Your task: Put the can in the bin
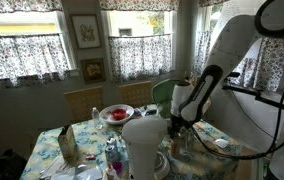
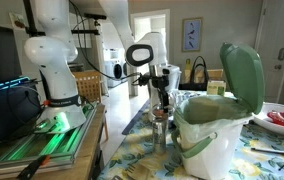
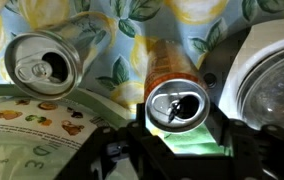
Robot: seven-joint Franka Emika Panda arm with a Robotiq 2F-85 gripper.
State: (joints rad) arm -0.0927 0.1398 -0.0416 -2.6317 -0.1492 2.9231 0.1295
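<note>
My gripper has the orange can. It will let go of it inside the whitish bin (image 1: 176,114), in front of the bin's open green lid.
An orange can (image 3: 177,100) with an open silver top sits between my gripper's (image 3: 178,128) two dark fingers, which press on both of its sides. In an exterior view the can (image 2: 160,130) is upright, at or just above the flowered tablecloth, under the gripper (image 2: 162,103). The bin (image 2: 214,135) is whitish, and its green domed lid (image 2: 244,75) stands open. It is right beside the can, and it fills the lower left of the wrist view. In an exterior view the gripper (image 1: 178,124) hangs over the table.
A second open can (image 3: 42,65) stands close by, next to the bin. A tall white kitchen machine with a glass vessel, a red bowl in a large white bowl and a carton (image 1: 67,145) are on the table. Chairs stand behind it.
</note>
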